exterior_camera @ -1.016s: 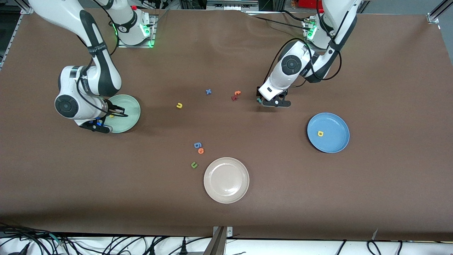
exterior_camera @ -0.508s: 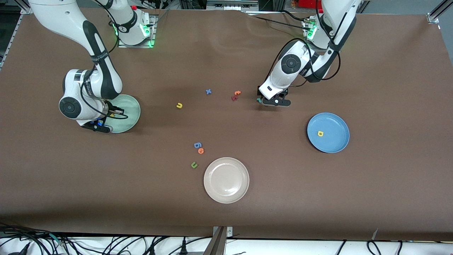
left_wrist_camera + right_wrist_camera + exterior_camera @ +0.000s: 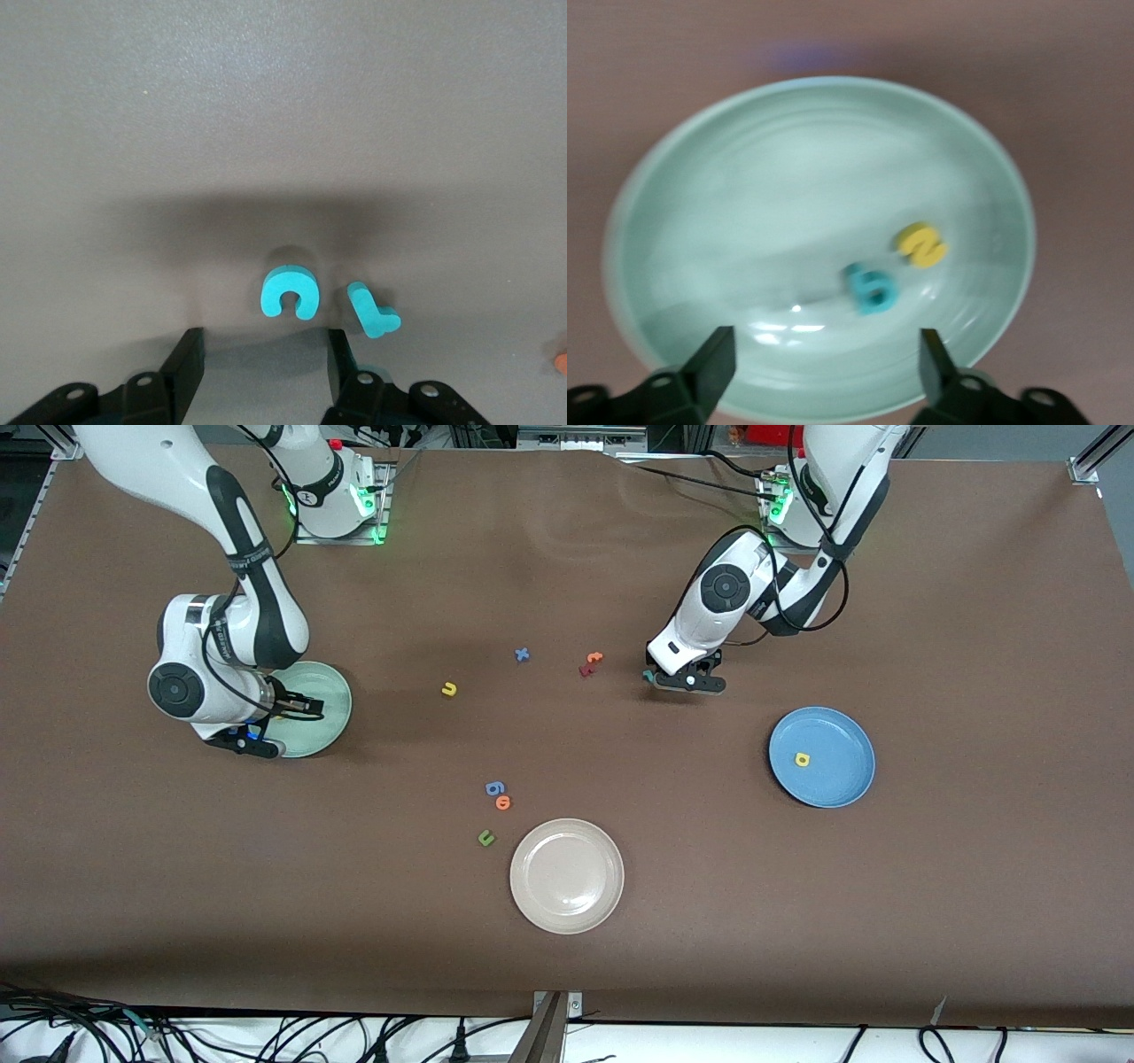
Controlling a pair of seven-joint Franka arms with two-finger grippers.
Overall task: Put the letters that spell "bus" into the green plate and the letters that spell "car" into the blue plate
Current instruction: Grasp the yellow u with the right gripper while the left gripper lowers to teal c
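Next, I close my right gripper on the curved bottom and open ends (image 3: 449,689) of the yellow u, still needed for "bus" on the green plate.
In the right wrist view the green plate (image 3: 744,177) holds a teal b (image 3: 873,288) and a yellow s (image 3: 921,245), lying side by side. My right gripper (image 3: 826,356) hangs open just over the plate's rim (image 3: 326,695), holding nothing. The yellow u (image 3: 449,689) lies on the table toward the middle. My left gripper (image 3: 263,367) is open, low over the table, with the teal c (image 3: 290,292) just ahead of its fingers and the teal r (image 3: 372,310) beside the c. The blue plate (image 3: 837,775) holds the yellow a (image 3: 802,759).
A blue x (image 3: 523,654) and orange and red letters (image 3: 591,662) lie near the left gripper (image 3: 660,671). A blue 6 (image 3: 494,787), an orange o (image 3: 503,802) and a green u (image 3: 485,837) lie beside a beige plate (image 3: 567,841).
My right gripper has opened over the green plate, and the teal b it carried now lies in the plate. The left gripper has hardly moved.
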